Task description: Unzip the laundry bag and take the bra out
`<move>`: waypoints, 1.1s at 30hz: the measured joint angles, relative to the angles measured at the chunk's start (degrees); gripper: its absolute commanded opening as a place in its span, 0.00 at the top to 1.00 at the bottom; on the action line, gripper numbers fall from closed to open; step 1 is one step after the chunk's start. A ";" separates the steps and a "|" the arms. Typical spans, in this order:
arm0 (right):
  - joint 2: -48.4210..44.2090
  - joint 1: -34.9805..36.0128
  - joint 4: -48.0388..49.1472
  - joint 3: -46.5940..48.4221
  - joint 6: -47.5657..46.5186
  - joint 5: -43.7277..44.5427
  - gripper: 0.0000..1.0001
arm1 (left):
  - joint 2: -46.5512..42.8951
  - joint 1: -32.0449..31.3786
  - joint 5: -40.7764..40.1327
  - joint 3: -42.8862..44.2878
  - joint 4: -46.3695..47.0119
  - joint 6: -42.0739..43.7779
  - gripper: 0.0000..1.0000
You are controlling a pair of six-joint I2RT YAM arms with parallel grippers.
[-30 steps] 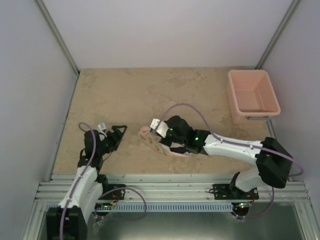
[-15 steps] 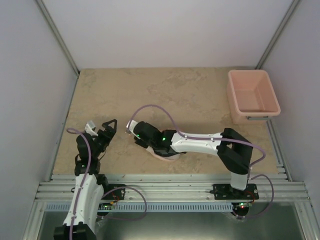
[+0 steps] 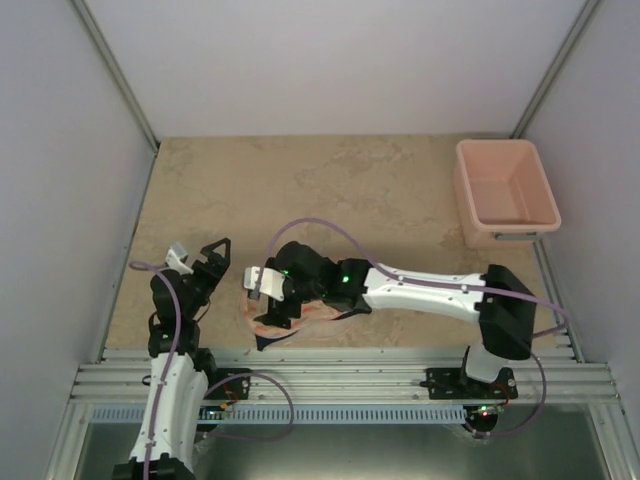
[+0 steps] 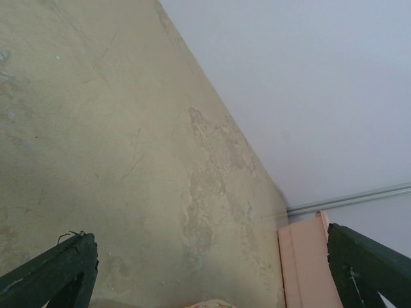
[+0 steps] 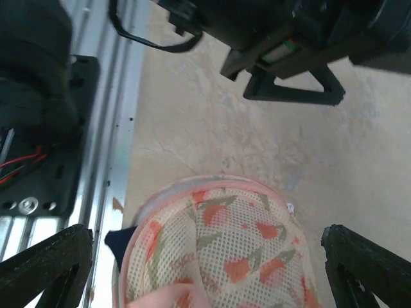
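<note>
I should next use my right gripper to grab the laundry bag's pink strap [image 3: 308, 316] [image 5: 176, 296] at its front edge, near where the bra shows.
The laundry bag [image 3: 318, 319] lies near the table's front edge, a pale mesh pouch with orange-red print and pink trim [image 5: 221, 247]. A dark navy bit of the bra [image 5: 117, 240] pokes out at its left rim, also seen from above as the bra's corner [image 3: 265, 343]. My right gripper [image 3: 272, 312] hovers right over the bag, open, its fingers [image 5: 48, 269] on either side and gripping nothing. My left gripper [image 3: 213, 262] stands open to the left of the bag, apart from it, nothing between its fingers [image 4: 61, 269].
A rigid pink tub [image 3: 503, 193] stands at the back right, its edge also in the left wrist view [image 4: 302, 263]. The metal rail [image 3: 340, 375] with the arm bases runs just in front of the bag. Grey walls enclose the table.
My right gripper has gone from shut to open and swung left and nearer; the bag now lies further left by the front edge. The left gripper drew back left, still open.
</note>
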 measured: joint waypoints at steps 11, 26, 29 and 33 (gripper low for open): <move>-13.00 -2.89 -5.46 -18.62 -20.35 3.06 0.05 | -2.32 0.04 -0.04 -0.17 -0.37 -0.02 0.01; -9.75 -3.10 5.86 -27.50 -28.59 11.39 0.60 | -2.67 0.11 -0.20 -0.31 -0.59 -0.07 0.01; -8.63 -3.10 5.66 -26.67 -28.65 12.07 0.81 | -2.67 0.13 -0.20 -0.31 -0.63 -0.07 0.01; -9.68 -3.10 4.42 -24.39 -28.17 11.78 1.00 | -2.82 0.13 -0.20 -0.31 -0.76 -0.07 0.01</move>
